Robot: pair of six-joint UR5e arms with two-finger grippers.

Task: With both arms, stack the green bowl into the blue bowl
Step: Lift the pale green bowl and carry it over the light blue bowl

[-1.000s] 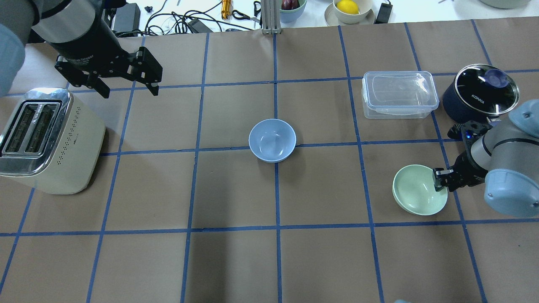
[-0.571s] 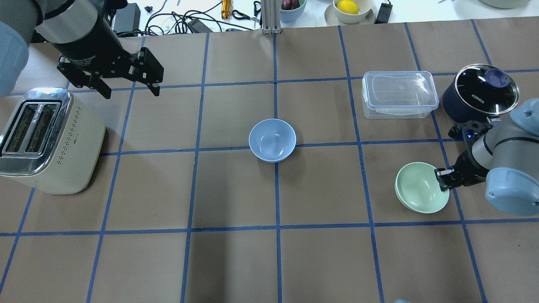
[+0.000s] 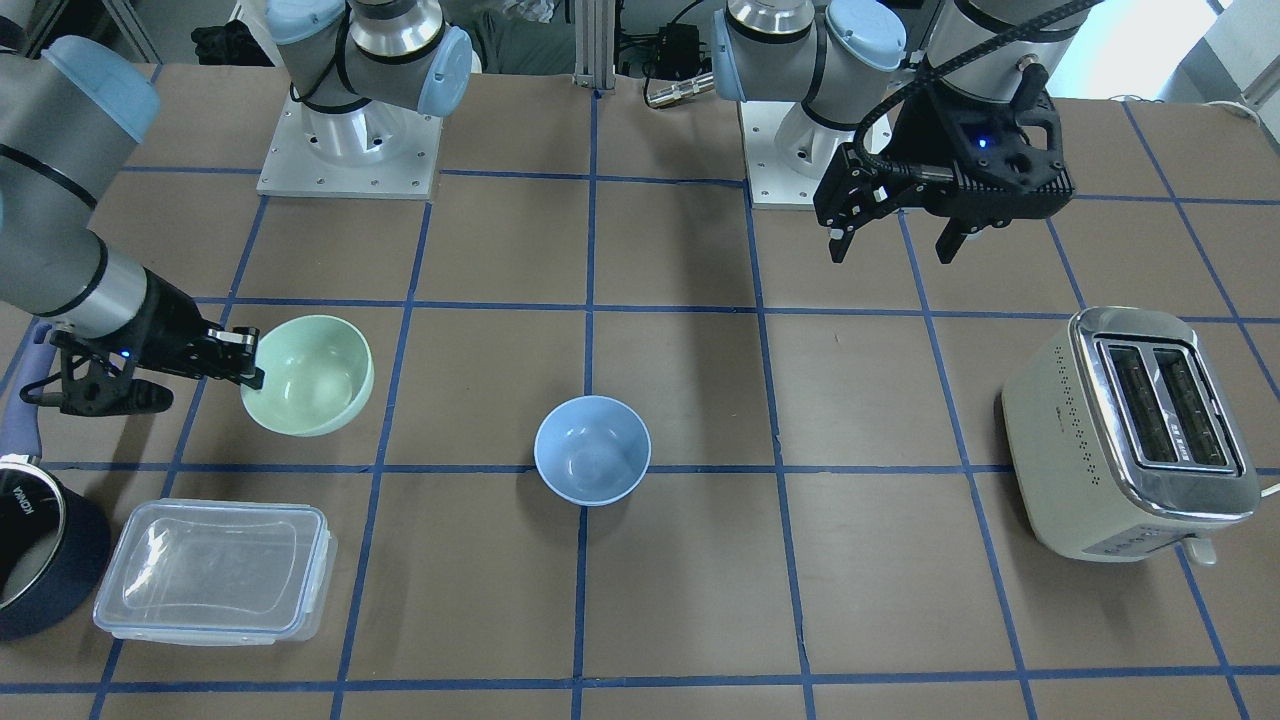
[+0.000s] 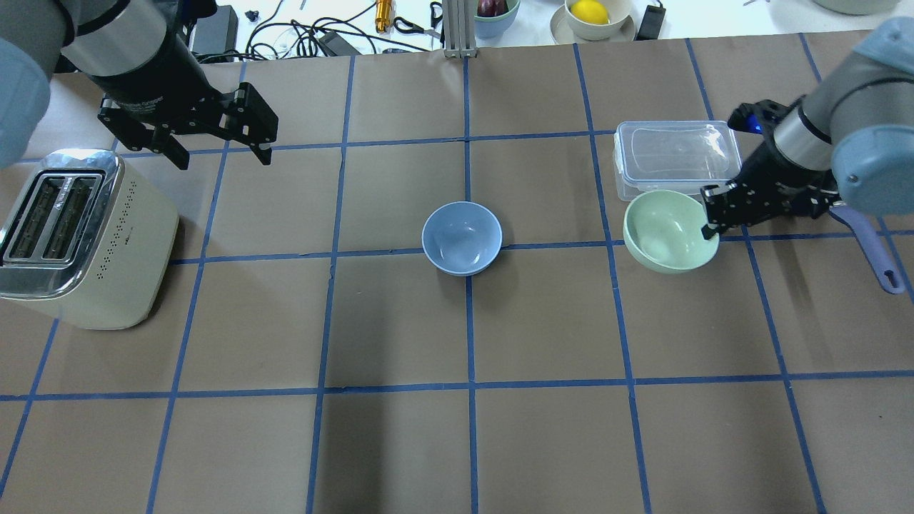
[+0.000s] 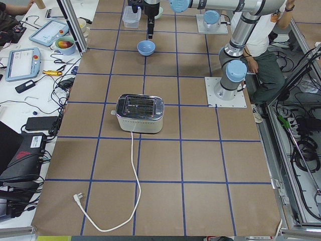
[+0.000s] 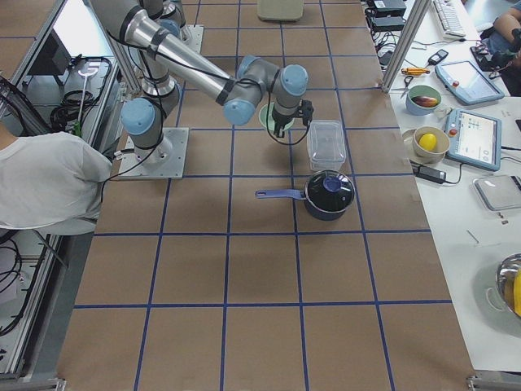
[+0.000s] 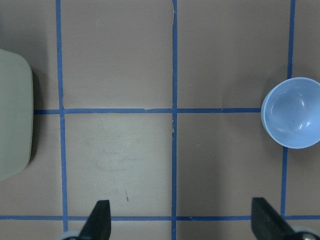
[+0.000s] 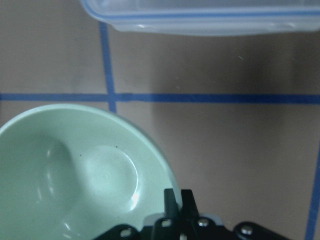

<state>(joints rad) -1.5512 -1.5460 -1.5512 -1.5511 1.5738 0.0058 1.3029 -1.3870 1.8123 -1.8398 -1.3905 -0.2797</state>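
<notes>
Next, I release the mint-green bowl, still hanging above the table, with my right gripper inside the pale blue bowl (image 3: 593,446), between toaster and clear box.
The mint-green bowl (image 4: 668,230) hangs above the table, held by its rim in my right gripper (image 4: 708,223), which is shut on it. It also shows in the front view (image 3: 310,375) and the right wrist view (image 8: 80,170), next to the clear box. The pale blue bowl (image 4: 462,238) stands upright and empty at the table's middle, also in the front view (image 3: 591,449) and the left wrist view (image 7: 294,113). My left gripper (image 4: 221,148) is open and empty, high at the far left, well away from both bowls.
A cream toaster (image 4: 78,239) stands at the left. A clear lidded box (image 4: 675,158) lies just behind the green bowl. A dark blue saucepan shows by its handle (image 4: 871,250) under my right arm. Cables and dishes lie beyond the far edge.
My right gripper has lifted the green bowl and carried it away from the near right, farther back and left toward the clear box. The left arm has barely moved.
</notes>
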